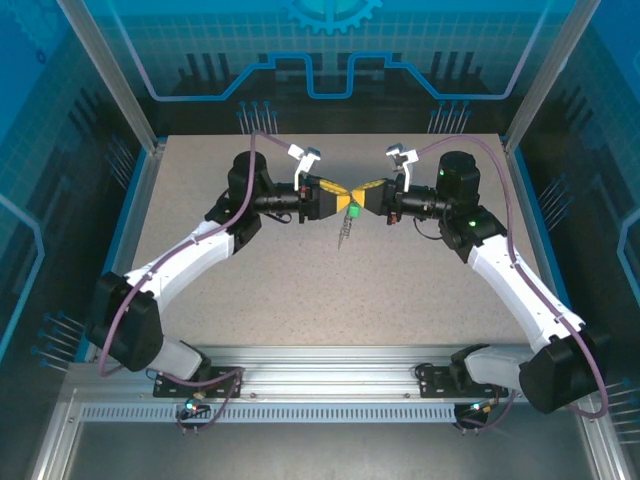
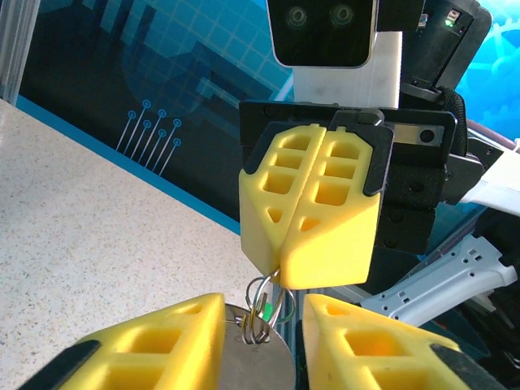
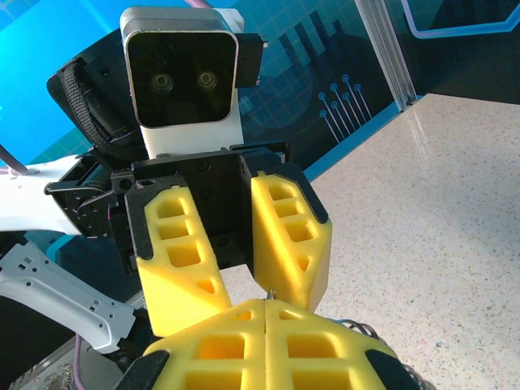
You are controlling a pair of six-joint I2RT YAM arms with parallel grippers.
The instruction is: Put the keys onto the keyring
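My left gripper should take the keyring, which my right gripper is pinching above the key's green head, before my right gripper grips the green head (image 1: 354, 211).
Both grippers meet above the middle of the table. My right gripper (image 1: 360, 191) (image 2: 284, 272) (image 3: 268, 302) is shut, pinching the top of the keyring (image 2: 262, 318), a bunch of thin silvery wire loops. The green head of the key (image 1: 352, 212) (image 2: 266, 311) shows among those loops, and a grey piece (image 1: 343, 236) dangles below it. A round silvery metal plate (image 2: 260, 366) hangs from the loops between the fingers of my left gripper (image 1: 342, 193) (image 2: 262, 325). Those fingers (image 3: 288, 236) stand apart, the left one against the plate and the right one a little off it.
Speckled tabletop (image 1: 300, 290) lies below the grippers, with blue walls and aluminium posts (image 1: 110, 75) round it. A rail (image 1: 330, 365) carries the arm bases at the near edge. Silvery links (image 3: 361, 328) show beside my right fingers.
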